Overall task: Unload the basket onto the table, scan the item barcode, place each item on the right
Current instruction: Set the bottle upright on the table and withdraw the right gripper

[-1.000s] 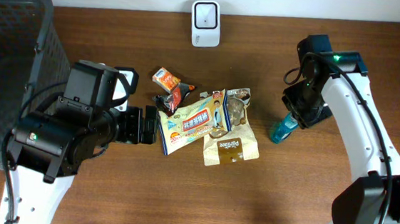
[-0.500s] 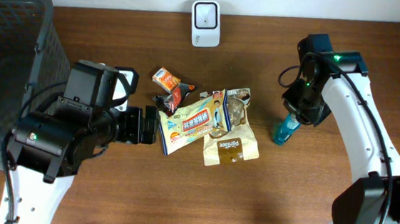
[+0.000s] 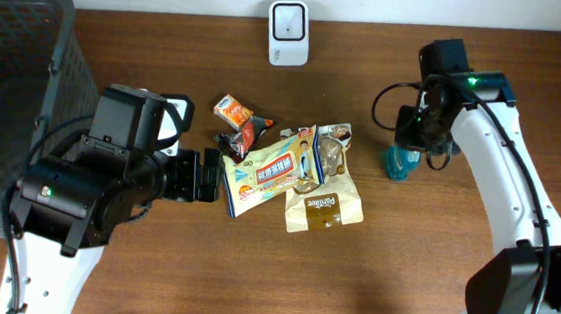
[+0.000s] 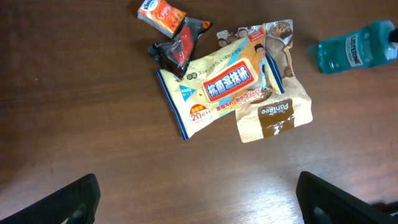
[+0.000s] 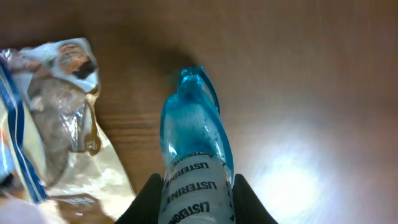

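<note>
My right gripper will set the Listerine bottle down and take it across its wide blue body (image 3: 397,166), because it now pinches the bottle's neck across its thin sides.
A small blue Listerine bottle (image 3: 397,163) (image 5: 194,140) is at the right of the table, and it also shows in the left wrist view as the bottle (image 4: 351,51) at top right. My right gripper (image 3: 418,140) (image 5: 196,194) is shut on its white-labelled neck end, a black finger (image 5: 148,194) on each side. The bottle's blue body points away from the wrist over the wood. My left gripper (image 3: 204,174) (image 4: 199,194) stands wide open above bare table, just left of the snack pile, holding nothing. No barcode shows in these views.
A white scanner unit (image 3: 288,32) stands at the table's back edge. A pile of snack packets (image 3: 284,172) (image 4: 230,87) lies mid-table, its nearest pouch (image 5: 59,93) beside the bottle. A dark mesh basket (image 3: 64,35) fills the far left.
My right gripper has closed on the bottle and drawn it back and more upright, so it looks shorter from above. The left arm has not moved.
</note>
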You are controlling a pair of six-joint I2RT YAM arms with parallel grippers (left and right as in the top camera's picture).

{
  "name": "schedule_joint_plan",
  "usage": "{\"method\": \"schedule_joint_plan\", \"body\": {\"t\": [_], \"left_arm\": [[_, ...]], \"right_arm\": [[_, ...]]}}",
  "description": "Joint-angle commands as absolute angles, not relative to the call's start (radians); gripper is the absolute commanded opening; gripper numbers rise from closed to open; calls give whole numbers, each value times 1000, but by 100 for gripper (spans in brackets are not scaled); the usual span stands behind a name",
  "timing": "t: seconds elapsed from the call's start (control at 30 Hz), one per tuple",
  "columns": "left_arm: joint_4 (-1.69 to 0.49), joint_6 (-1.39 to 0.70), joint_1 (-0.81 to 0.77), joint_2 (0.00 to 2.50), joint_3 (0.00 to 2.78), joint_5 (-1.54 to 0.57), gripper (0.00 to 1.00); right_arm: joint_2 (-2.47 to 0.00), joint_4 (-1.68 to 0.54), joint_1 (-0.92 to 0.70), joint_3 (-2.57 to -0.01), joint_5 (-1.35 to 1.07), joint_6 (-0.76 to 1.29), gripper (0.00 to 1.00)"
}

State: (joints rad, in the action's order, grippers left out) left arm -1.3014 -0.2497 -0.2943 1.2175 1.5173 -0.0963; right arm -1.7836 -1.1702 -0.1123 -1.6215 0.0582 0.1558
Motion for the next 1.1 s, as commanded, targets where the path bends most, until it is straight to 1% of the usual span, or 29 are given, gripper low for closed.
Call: {"method": "schedule_joint_plan", "body": {"t": [0.0, 0.07, 0.13, 0.23, 0.33, 0.53, 0.7, 0.8, 0.93, 1.03, 1.07], "left_arm": [[-1303, -237, -292, 1216, 1523, -89, 99], [-1303, -237, -292, 1216, 1523, -89, 99], [-1303, -237, -292, 1216, 1523, -89, 99], [-1303, -237, -292, 1216, 1523, -88, 99], [-1303, -237, -292, 1216, 1523, -89, 99], [-1303, -237, -292, 1216, 1523, -89, 99], [-1303, -237, -292, 1216, 1523, -88, 99], [-1303, -237, -292, 1216, 1523, -89, 99], [-1303, -237, -292, 1216, 1523, -89, 99], [-1303, -237, -292, 1216, 1523, -89, 99], [-1303, -237, -292, 1216, 1523, -89, 99]], "right_arm": [[-1770, -1117, -118, -1639, 52, -143, 6], [-1770, -1100, -118, -1639, 34, -210, 4], [-1770, -1097, -118, -1639, -49, -365, 4], [-1770, -1095, -118, -1639, -147, -525, 5], [-1770, -1095, -118, -1639, -203, -629, 6], [-1770, -1122, -117, -1639, -204, -807, 7], [-1770, -1145, -117, -1638, -99, -815, 7], [-1770, -1148, -118, -1638, -24, -815, 9], [-1770, -1149, -118, -1638, -26, -815, 12], [-1770, -1156, -118, -1638, -25, -815, 17], [-1770, -1156, -118, -1638, -26, -815, 24]]}}
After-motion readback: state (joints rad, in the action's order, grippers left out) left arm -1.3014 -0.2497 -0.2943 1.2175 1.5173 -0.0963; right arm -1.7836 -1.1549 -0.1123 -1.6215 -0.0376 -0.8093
